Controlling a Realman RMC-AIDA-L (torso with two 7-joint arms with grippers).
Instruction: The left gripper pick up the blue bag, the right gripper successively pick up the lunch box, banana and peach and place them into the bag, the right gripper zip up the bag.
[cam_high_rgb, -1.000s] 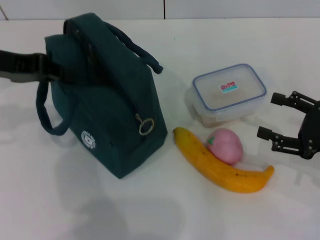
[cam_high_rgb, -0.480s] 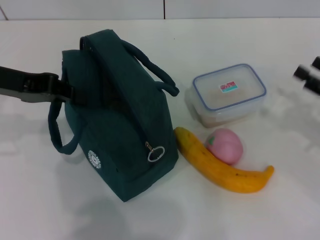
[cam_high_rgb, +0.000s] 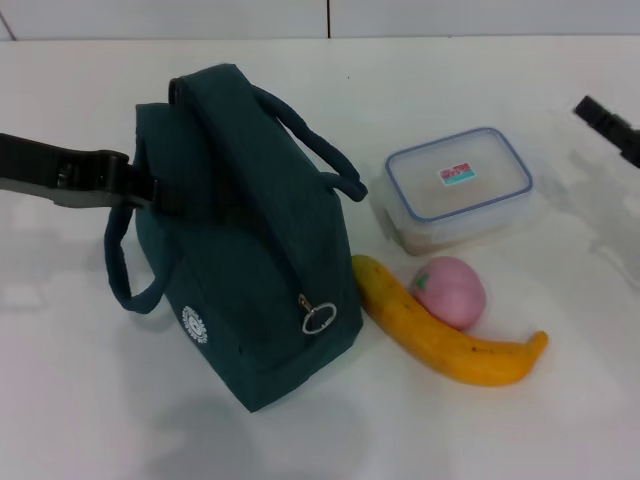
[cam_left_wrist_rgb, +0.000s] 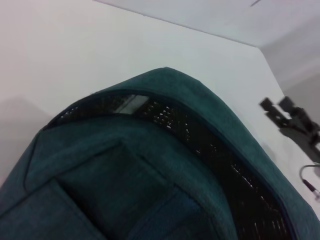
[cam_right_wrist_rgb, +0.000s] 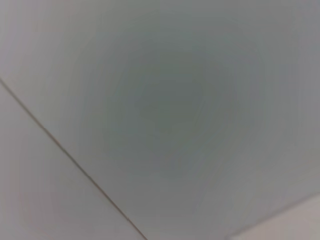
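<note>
The robot's right gripper should close on the lunch box's short side (cam_high_rgb: 514, 156), the one that faces away from the blue bag.
The blue bag (cam_high_rgb: 245, 235) stands upright on the white table, its zip ring (cam_high_rgb: 318, 318) hanging at the near end. My left gripper (cam_high_rgb: 135, 185) comes in from the left and is shut on the bag's far-left end; the left wrist view is filled by the bag's top (cam_left_wrist_rgb: 165, 150). To the right of the bag lie the banana (cam_high_rgb: 440, 335) and the peach (cam_high_rgb: 452, 290), which touches it, and behind them stands the lunch box (cam_high_rgb: 458, 185). My right gripper (cam_high_rgb: 605, 118) is raised at the far right edge, partly cut off. It appears open in the left wrist view (cam_left_wrist_rgb: 276, 104).
The white table (cam_high_rgb: 90, 380) reaches a pale wall with a dark seam (cam_high_rgb: 329, 18) at the back. The bag's two carry handles (cam_high_rgb: 320, 160) stick out to the left and right. The right wrist view shows only a grey surface.
The left gripper has carried the bag to the right, so it now stands close to the banana. The right gripper has moved from beside the banana to the upper right edge.
</note>
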